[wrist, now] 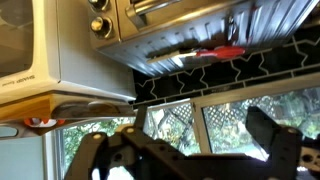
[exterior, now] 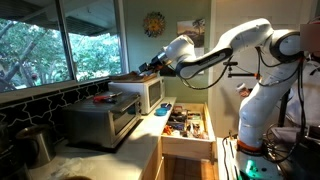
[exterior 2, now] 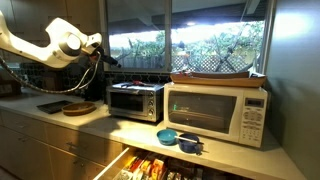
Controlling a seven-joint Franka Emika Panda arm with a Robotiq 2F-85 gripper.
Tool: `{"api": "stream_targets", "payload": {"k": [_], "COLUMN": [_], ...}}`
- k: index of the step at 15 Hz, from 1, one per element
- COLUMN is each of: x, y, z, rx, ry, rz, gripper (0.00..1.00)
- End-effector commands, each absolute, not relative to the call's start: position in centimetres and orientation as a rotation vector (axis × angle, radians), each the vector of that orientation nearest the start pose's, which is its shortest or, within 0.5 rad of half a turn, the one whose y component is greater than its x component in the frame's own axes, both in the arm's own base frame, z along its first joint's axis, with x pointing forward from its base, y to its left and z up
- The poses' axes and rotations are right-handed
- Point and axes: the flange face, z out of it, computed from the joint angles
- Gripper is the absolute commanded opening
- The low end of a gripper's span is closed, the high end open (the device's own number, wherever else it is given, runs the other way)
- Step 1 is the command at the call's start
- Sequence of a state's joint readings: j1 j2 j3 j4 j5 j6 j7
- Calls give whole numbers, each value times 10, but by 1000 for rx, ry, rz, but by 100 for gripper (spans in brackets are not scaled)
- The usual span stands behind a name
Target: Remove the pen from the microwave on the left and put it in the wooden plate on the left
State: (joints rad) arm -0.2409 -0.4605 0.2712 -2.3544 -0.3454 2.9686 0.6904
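Observation:
The body of the dark pen (exterior: 110, 99) (wrist: 232, 27) lying on top of the silver-steel toaster oven, beside the flat red thing, will be gripped by my gripper.
The silver-steel toaster oven with a dark glass door stands on the counter; it also shows in the other exterior view (exterior 2: 135, 101) and, upside down, in the wrist view (wrist: 185, 28). A flat red thing (wrist: 220, 52) lies on its top. I cannot make out the pen in any view. A wooden plate (exterior 2: 75, 107) sits on the counter beside the toaster oven. My gripper (exterior: 150, 68) hangs in the air above the toaster oven and the microwave, near the window (exterior 2: 101, 52). In the wrist view its fingers (wrist: 185, 150) are wide apart with nothing between them.
A cream-white microwave (exterior 2: 215, 112) stands beside the silver toaster oven, with a wooden tray (exterior 2: 215, 73) on top. Blue bowls (exterior 2: 176, 138) sit at the counter edge. A drawer (exterior: 185, 128) full of utensils is pulled open below. Windows run behind the counter.

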Motion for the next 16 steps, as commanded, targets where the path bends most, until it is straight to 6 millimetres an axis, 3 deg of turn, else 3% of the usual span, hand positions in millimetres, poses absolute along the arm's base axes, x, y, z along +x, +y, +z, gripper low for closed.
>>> {"api": "stream_targets", "payload": {"k": [1,3,7,9,10,14,15,16], "x": [503,526,572,580,567,579,588,596], "y": [26,20,53,67,59,69,91,136], "z": [604,586,536,530,533,529,525,519], "rx": [-2394,-2294,-2327,-2300,-2336,-2322,-2294,-2315], "ry": [537,595,604,589,573,568,546,468], "rz": [-1678,-1626,-1418,-1397,-1420,-1395,-1371,-1296], "gripper": [100,100,100,100,100,100,100,100]}}
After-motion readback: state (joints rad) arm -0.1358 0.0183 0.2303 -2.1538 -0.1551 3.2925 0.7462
